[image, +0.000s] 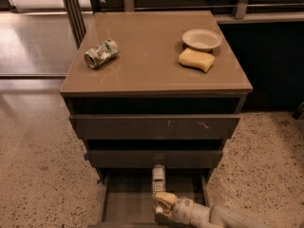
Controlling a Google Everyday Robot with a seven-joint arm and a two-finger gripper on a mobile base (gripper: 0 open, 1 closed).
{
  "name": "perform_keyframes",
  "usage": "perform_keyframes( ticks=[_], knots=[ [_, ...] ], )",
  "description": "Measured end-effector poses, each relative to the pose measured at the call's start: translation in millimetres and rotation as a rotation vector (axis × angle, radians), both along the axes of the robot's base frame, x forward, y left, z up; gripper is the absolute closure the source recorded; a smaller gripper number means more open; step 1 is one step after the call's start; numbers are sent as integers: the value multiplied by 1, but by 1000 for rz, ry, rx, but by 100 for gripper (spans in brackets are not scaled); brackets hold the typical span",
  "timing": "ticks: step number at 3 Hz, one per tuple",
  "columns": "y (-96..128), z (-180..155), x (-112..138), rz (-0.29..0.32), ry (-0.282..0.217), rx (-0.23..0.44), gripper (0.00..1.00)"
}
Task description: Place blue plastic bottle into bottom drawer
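Observation:
The robot's gripper will release the blue plastic bottle at the back of the bottom drawer (172,181), close under the middle drawer.
The plastic bottle (158,177), clear with a white cap and a pale label, is over the open bottom drawer (126,202), with one end pointing toward the cabinet. My gripper (163,199) reaches in from the lower right and is shut on the bottle's near end, holding it just above the drawer floor. The tan fingertips (165,197) show at the bottle's base. The bottom drawer is pulled out further than the two drawers above it.
On the cabinet top (152,75) lie a crushed green-and-white can (100,53) at the left, and a yellow sponge (196,60) and a small white bowl (202,38) at the right. The top drawer (154,126) and the middle drawer (154,158) stick out slightly. Speckled floor surrounds the cabinet.

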State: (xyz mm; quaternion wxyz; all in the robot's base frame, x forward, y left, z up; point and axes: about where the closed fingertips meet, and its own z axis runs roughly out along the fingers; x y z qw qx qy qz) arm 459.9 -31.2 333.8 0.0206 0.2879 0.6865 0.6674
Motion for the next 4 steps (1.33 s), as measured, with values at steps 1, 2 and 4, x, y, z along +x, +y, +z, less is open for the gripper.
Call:
perform_keyframes(
  ticks=[1,2,4],
  knots=[
    [-1,-5,-2,-3,17,1,100],
    [-10,-22,2,-27,55,-35,100],
    [-35,-86,19,-73,183,-176,100]
  ],
)
